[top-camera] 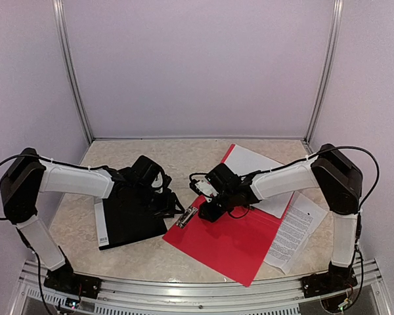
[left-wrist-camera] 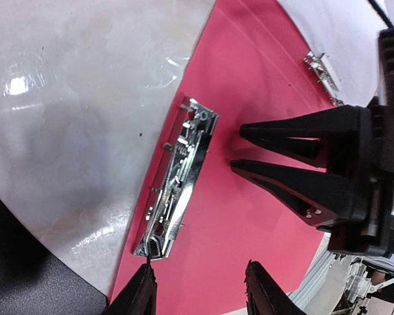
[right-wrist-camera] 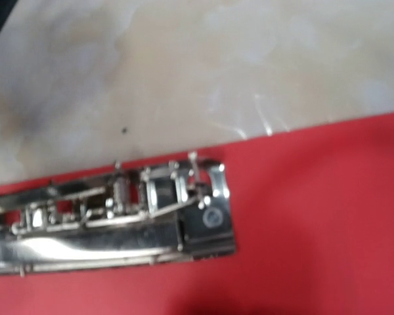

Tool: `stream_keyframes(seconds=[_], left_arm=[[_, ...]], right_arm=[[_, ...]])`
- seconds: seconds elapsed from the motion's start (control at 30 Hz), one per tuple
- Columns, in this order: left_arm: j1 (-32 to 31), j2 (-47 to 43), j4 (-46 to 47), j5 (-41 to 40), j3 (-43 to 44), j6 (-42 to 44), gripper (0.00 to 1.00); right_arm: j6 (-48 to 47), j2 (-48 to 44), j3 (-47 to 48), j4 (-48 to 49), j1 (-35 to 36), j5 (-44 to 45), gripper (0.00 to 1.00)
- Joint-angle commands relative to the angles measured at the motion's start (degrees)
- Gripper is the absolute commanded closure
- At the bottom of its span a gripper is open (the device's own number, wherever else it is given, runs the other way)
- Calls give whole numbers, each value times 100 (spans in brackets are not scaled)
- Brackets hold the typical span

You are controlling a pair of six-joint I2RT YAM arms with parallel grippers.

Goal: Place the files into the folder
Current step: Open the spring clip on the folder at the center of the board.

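Note:
The red folder lies at a slant with my left gripper at the clip's near end, so I need to turn the folder square and take the clip's far end (top-camera: 193,210).
The red folder (top-camera: 240,239) lies open and flat at the table's middle, with its metal clip (top-camera: 186,216) along its left edge. A white file sheet (top-camera: 253,163) lies on the folder's back half, and a printed sheet (top-camera: 294,233) lies at the folder's right. My left gripper (left-wrist-camera: 200,289) is open, its left fingertip just at the near end of the clip (left-wrist-camera: 180,180). My right gripper (left-wrist-camera: 238,148) hovers over the folder (left-wrist-camera: 249,85) beside the clip, jaws slightly apart with nothing between them. The right wrist view shows the clip (right-wrist-camera: 118,216) close up but none of its own fingers.
A black flat board (top-camera: 128,220) lies left of the folder, under my left arm. Walls and metal posts close in the back and sides. An aluminium rail (top-camera: 203,289) runs along the near edge.

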Motion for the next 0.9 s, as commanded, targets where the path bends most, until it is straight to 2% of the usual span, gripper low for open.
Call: stream_keyframes(seconds=[0.0, 0.17, 0.3, 0.43, 0.73, 0.87], left_arm=[[112, -414, -104, -315, 72, 397, 55], [235, -216, 71, -164, 97, 624, 54], [311, 169, 709, 231, -90, 574, 54], [305, 577, 952, 516, -47, 545, 55], [281, 726, 1548, 887, -489, 215, 70], [215, 661, 1703, 983, -617, 152, 79]], right_arm=[[-95, -130, -256, -417, -31, -186, 76], [447, -200, -421, -96, -37, -322, 74], [1023, -154, -552, 314, -30, -465, 72], [1266, 45, -451, 434, -33, -496, 75], [1311, 587, 82, 321, -62, -634, 89], [1186, 747, 262, 221, -171, -701, 92]])
